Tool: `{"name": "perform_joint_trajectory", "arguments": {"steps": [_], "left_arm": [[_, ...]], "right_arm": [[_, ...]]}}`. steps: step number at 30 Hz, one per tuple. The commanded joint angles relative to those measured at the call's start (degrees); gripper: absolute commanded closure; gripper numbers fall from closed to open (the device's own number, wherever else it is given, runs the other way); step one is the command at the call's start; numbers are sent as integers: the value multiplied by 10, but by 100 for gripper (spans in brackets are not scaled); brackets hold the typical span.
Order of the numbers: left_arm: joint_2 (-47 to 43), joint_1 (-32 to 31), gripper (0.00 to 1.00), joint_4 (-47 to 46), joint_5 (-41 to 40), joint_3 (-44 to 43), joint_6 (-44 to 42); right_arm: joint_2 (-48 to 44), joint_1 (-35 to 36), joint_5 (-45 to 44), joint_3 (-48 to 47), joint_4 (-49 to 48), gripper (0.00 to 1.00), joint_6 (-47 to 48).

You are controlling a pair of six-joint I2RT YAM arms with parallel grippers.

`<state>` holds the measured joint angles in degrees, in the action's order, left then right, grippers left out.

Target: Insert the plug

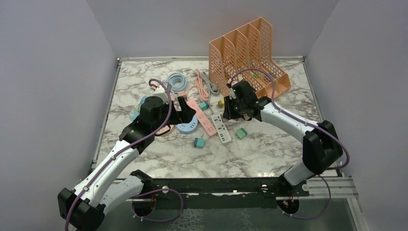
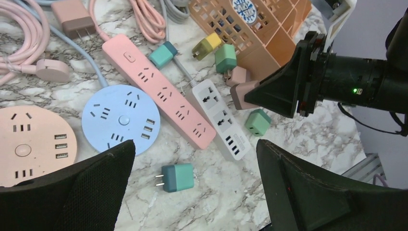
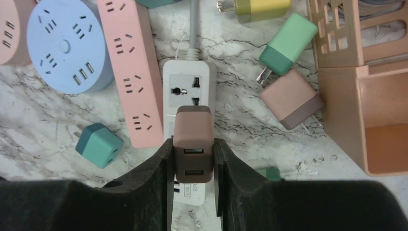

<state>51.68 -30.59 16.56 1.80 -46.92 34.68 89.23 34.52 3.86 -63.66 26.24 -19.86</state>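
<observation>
I need to use my right gripper to let go of the brown plug in the white power strip's socket [image 1: 219, 120] [image 3: 186, 91] that is nearest the grey cord. The plug now hangs over the lower socket.
A brown plug [image 3: 193, 144] with two USB ports facing the camera sits between the fingers of my right gripper [image 3: 193, 154], which is shut on it. It hangs over the lower socket of the white power strip [image 3: 188, 82]. The left wrist view shows the same plug [image 2: 243, 94] held a little above the strip [image 2: 219, 113]. My left gripper [image 2: 195, 159] stands wide open and holds nothing. Below it, a teal plug [image 2: 178, 177] lies on the marble. From above, both grippers [image 1: 185, 109] [image 1: 231, 108] flank the strip [image 1: 221, 127].
A pink power strip [image 3: 132, 72], a round blue socket hub [image 3: 65, 45] and a round pink hub [image 2: 29, 144] lie left of the white strip. Several small plugs, green [image 3: 287, 45], brown [image 3: 291, 98], yellow [image 3: 262, 8] and teal [image 3: 98, 144], are scattered about. An orange file rack [image 1: 250, 53] and coiled cables [image 1: 190, 84] sit behind.
</observation>
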Motion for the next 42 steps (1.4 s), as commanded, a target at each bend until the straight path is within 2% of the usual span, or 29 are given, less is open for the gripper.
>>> {"name": "perform_joint_trajectory", "arguments": {"steps": [1,30,37,42], "left_arm": [[-17,2,1,25,-10,18,-28],[-4,2,1,-6,9,57,-6],[7,2,1,-6,5,50,-14],[8,2,1,-2,-4,44,-22]], "right_arm": [[14,5,-29,-21,-33,93,36],[106,40,-79,-73,11,94,90],[148,62,-121,-109,65,94,85],[218,69,-155,-150,165,95,47]]}}
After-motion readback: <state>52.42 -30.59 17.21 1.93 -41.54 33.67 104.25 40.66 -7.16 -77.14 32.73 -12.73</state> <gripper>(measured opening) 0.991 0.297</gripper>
